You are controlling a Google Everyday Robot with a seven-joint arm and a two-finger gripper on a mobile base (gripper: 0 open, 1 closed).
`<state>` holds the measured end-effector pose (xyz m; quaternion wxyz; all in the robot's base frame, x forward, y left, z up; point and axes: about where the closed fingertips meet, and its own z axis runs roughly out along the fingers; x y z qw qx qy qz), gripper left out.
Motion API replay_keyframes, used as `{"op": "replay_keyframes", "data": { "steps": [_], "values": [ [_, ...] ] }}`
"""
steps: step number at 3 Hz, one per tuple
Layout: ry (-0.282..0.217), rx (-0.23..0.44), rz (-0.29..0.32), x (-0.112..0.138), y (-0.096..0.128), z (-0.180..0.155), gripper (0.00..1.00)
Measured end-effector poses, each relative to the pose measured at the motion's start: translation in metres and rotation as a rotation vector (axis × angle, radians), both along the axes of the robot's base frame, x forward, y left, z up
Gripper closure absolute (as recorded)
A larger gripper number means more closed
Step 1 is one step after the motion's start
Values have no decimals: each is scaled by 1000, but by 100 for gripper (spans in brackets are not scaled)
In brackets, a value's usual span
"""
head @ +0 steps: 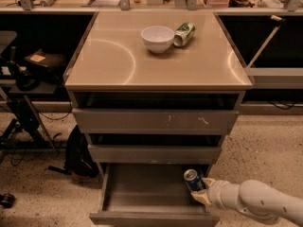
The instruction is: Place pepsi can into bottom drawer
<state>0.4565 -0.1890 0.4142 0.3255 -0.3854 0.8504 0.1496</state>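
Note:
The pepsi can, now still held high above the open drawer, will be released on the bottom drawer's inside (182,195), near the side closest to my arm, by my gripper.
The pepsi can (192,178), dark blue with a silver top, is held tilted above the right end of the open bottom drawer (142,195). My gripper (199,191) reaches in from the lower right on a white arm and is shut on the can, high above the drawer's floor. The drawer is pulled out below two slimmer drawers.
On the cabinet top stand a white bowl (157,38) and a green can (184,33) lying on its side. A dark bag (78,155) and chair legs sit on the floor to the left. A white pole (262,41) leans at the right.

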Motion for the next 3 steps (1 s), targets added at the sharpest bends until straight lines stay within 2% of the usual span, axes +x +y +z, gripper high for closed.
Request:
{"op": "replay_keyframes", "data": {
  "steps": [1,2,3],
  "values": [
    [20,-29,-20,24,-4,-44,100],
    [51,-35,-8,52,16,-112,100],
    [51,-36,-7,52,16,-111,100]
  ]
}}
